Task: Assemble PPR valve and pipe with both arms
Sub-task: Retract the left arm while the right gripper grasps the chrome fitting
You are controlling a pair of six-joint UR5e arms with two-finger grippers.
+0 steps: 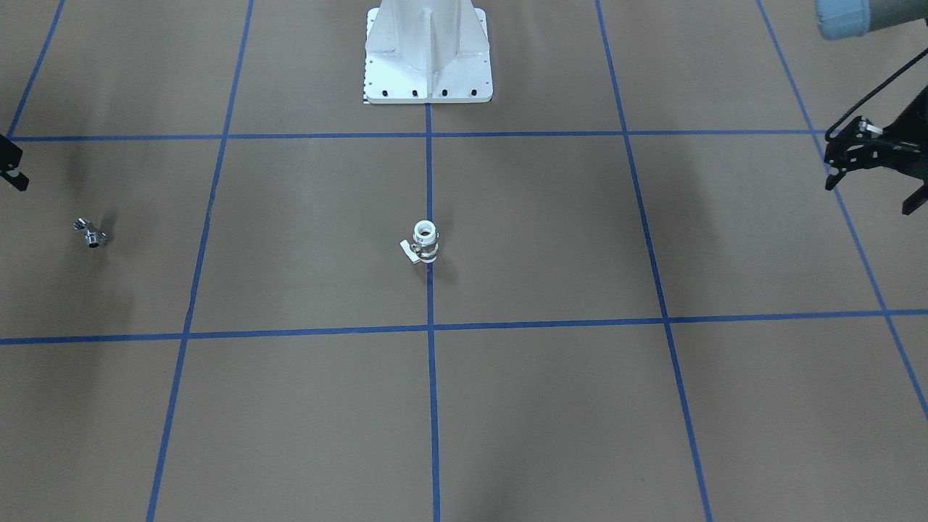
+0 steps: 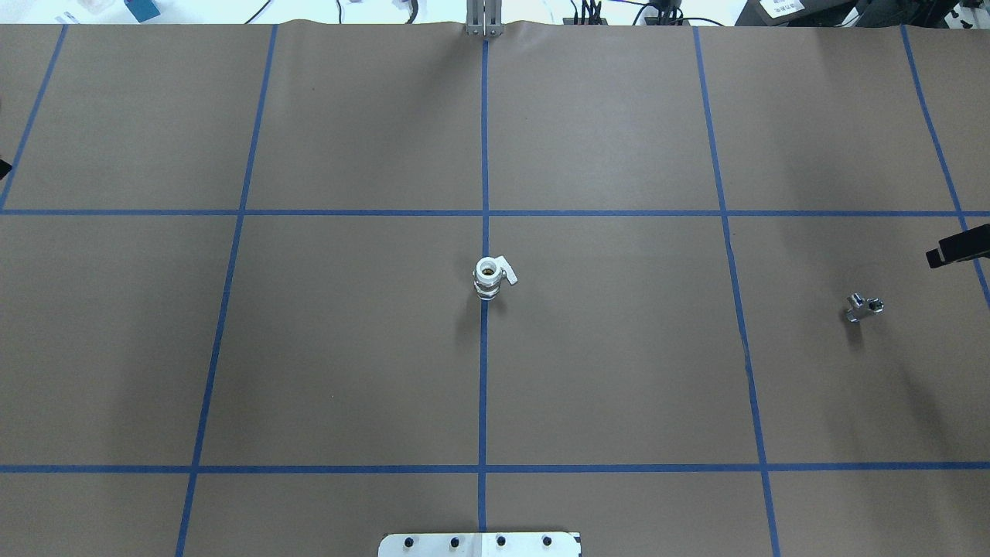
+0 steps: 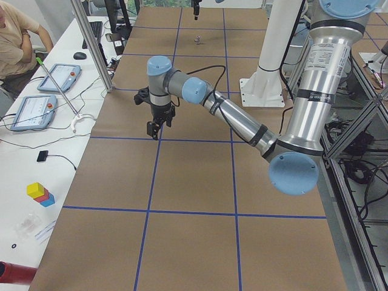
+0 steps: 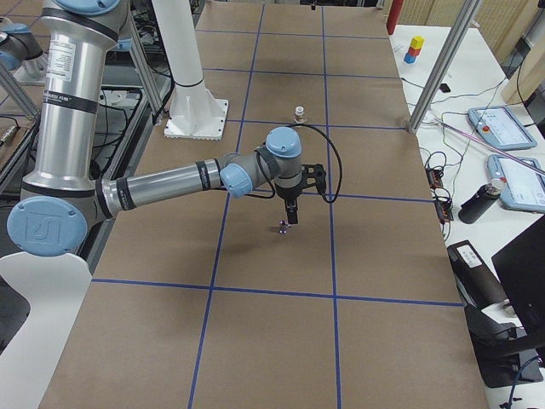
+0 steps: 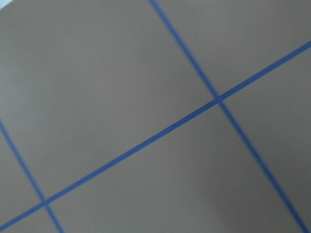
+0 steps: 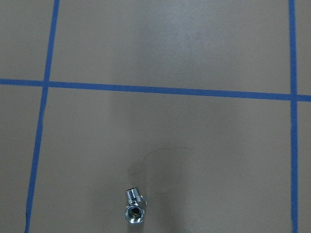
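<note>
The chrome pipe's middle (image 1: 90, 232) (image 6: 135, 202) is just behind its threaded end. My right gripper goes there next and closes on it.
The white PPR valve (image 1: 425, 243) stands upright on the table's centre line, open end up, its small lever to one side; it also shows from above (image 2: 489, 277). The chrome pipe (image 2: 862, 307) lies far out on the robot's right side (image 1: 90, 233), and sits low in the right wrist view (image 6: 134, 208). My right gripper (image 2: 957, 249) hovers just beyond the pipe, cut off by the frame edge, so I cannot tell its state. My left gripper (image 1: 873, 190) hangs above the table's left side, fingers spread, holding nothing.
The white pedestal base (image 1: 428, 54) stands at the robot's edge of the brown, blue-taped table (image 2: 348, 348). Along the table's edge opposite the pedestal a side bench holds tablets (image 3: 33, 109) and cables, with a person (image 3: 15, 36) seated there.
</note>
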